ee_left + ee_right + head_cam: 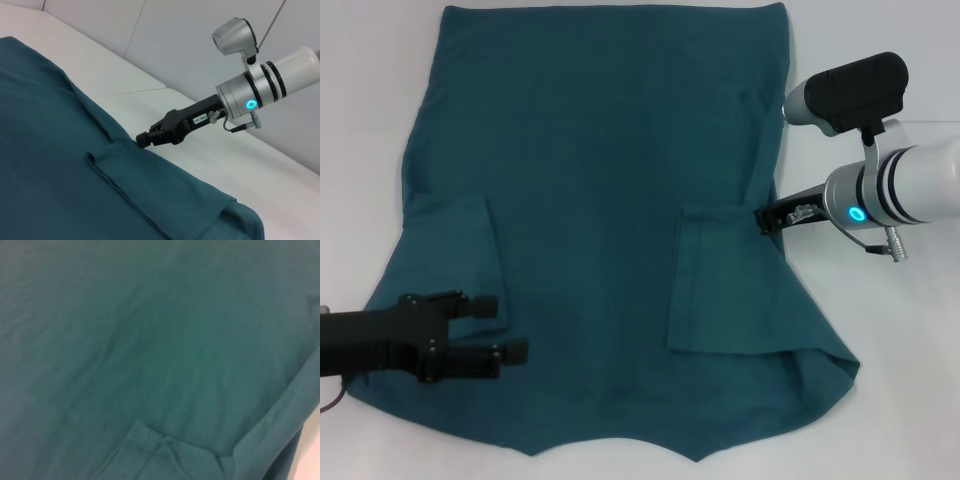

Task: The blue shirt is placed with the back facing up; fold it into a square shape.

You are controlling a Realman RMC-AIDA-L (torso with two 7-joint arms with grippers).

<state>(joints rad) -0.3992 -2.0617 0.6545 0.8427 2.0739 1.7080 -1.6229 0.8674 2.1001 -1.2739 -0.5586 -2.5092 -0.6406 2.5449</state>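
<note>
I should open my right gripper, as the shirt's side bunches inward next to it, then take the shirt's edge there point(767, 199) and pull that side out straight.
The blue shirt point(600, 180) lies spread flat on the white table, plain side up, with both sleeves folded inward onto the body. My right gripper point(763, 218) is at the shirt's right edge, by the top corner of the folded right sleeve point(720, 285). In the left wrist view the right gripper point(141, 139) looks shut, pinching the edge of the shirt point(50, 165). My left gripper point(503, 327) is open, low over the shirt's lower left beside the folded left sleeve point(450, 250), holding nothing. Shirt fabric point(150, 340) fills the right wrist view.
The white table point(360, 100) shows bare on both sides of the shirt, and the table point(225, 165) runs on behind the right arm. The shirt's top edge reaches the far end of the head view.
</note>
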